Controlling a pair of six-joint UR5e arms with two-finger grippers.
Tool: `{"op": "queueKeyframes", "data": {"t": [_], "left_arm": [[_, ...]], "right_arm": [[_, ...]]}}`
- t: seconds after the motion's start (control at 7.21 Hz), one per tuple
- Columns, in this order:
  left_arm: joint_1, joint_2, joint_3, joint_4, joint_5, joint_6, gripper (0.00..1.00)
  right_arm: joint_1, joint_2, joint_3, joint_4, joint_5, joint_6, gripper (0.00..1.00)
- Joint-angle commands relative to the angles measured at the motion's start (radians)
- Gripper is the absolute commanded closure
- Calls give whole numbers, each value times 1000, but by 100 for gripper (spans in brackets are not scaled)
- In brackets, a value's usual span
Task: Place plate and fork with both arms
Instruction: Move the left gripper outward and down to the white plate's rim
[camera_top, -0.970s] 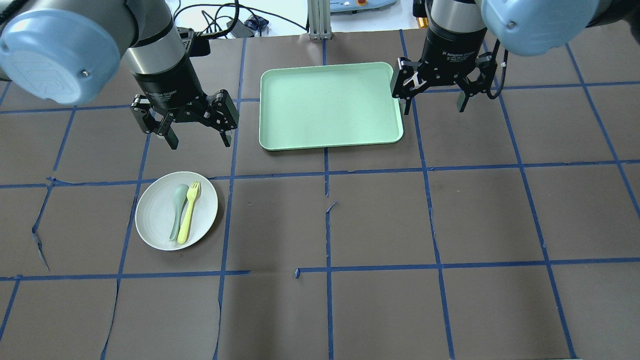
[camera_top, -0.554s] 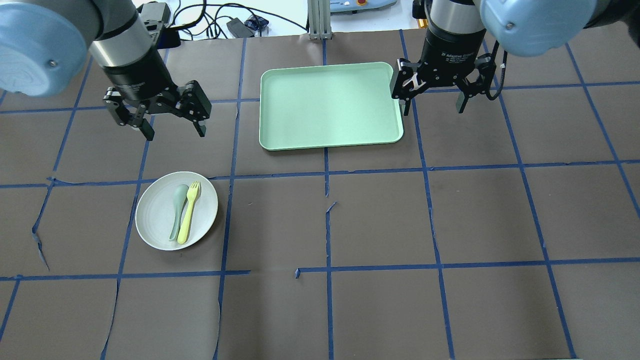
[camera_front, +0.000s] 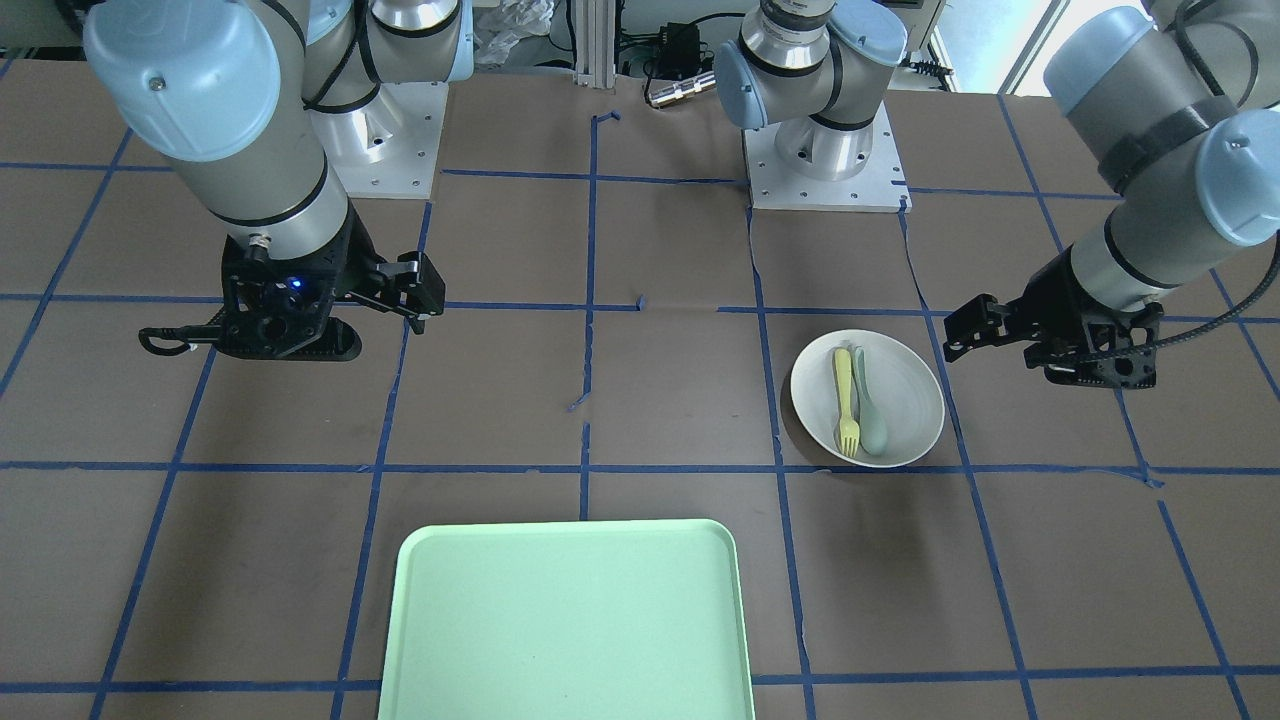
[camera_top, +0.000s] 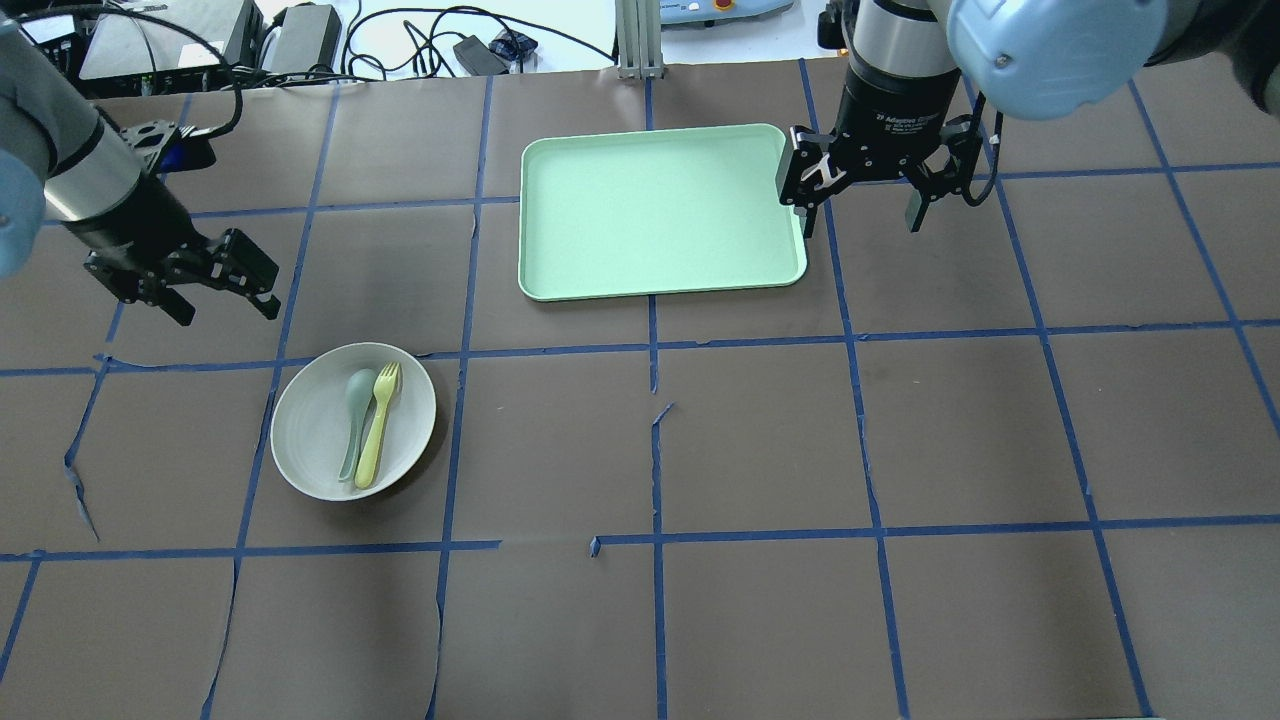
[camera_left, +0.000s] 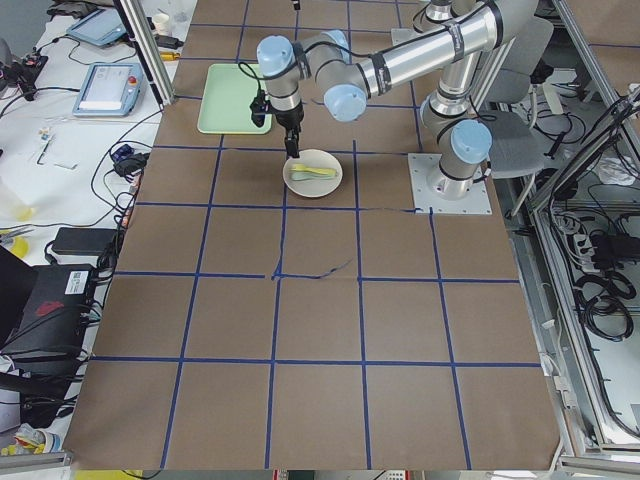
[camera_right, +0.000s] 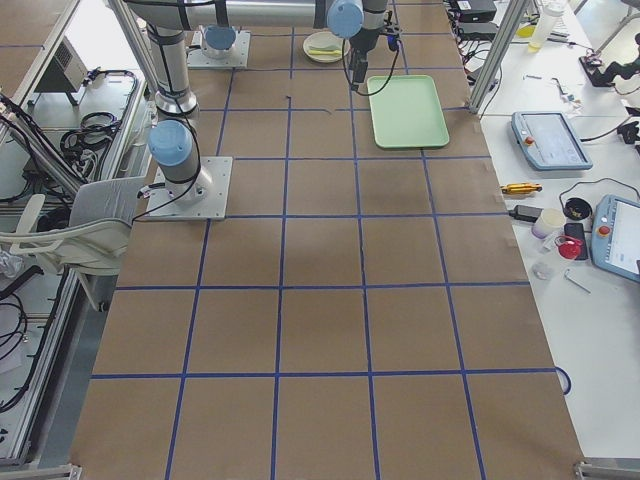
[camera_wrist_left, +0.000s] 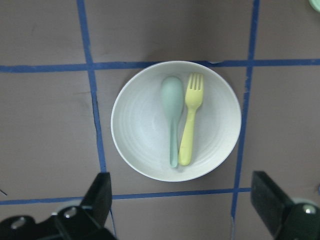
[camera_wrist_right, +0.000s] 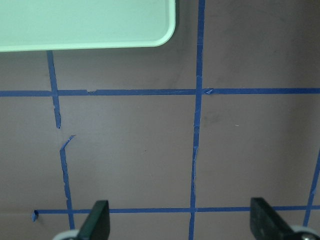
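Next, I move my left gripper to the plate's rim (camera_front: 936, 374) (camera_wrist_left: 117, 142) on the side nearer the spoon than the fork, and close it there beside the spoon's handle.
The off-white plate (camera_top: 308, 432) sits on the brown table, left of centre. The pale-yellow fork (camera_top: 377, 425) lies in it, next to a grey-green spoon (camera_top: 355, 415). My left gripper (camera_top: 228, 312) is open and empty, above the table beyond and to the left of the plate. The left wrist view looks down on the plate (camera_wrist_left: 140, 125) and the fork (camera_wrist_left: 189, 125) between the open fingers (camera_wrist_left: 100, 195). My right gripper (camera_top: 860, 228) is open and empty, just right of the tray's right edge. The plate (camera_front: 905, 400) and the fork (camera_front: 846, 400) also show in the front-facing view.
A rectangular mint-green tray (camera_top: 660, 210) lies at the far middle of the table, and its corner shows in the right wrist view (camera_wrist_right: 85, 22). Blue tape lines grid the brown table cover. Cables and boxes lie beyond the far edge.
My left gripper has swung left, away from the tray, and now hangs up-left of the plate. The right gripper has barely moved. Plate, fork and spoon are unmoved.
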Motion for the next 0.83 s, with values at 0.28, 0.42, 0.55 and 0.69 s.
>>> {"op": "queueKeyframes", "data": {"t": [0.28, 0.42, 0.55, 0.69], "left_arm": [[181, -89, -180, 103, -101, 193, 10], [181, -110, -194, 106, -100, 197, 14], [179, -138, -195, 107, -98, 208, 16], [179, -167, -197, 107, -100, 211, 20]], "right_arm": [[0, 8, 35, -33, -5, 1, 0], [0, 9, 37, -32, -5, 1, 0], [0, 8, 49, -33, -5, 5, 0], [0, 8, 58, -33, -6, 1, 0]]}}
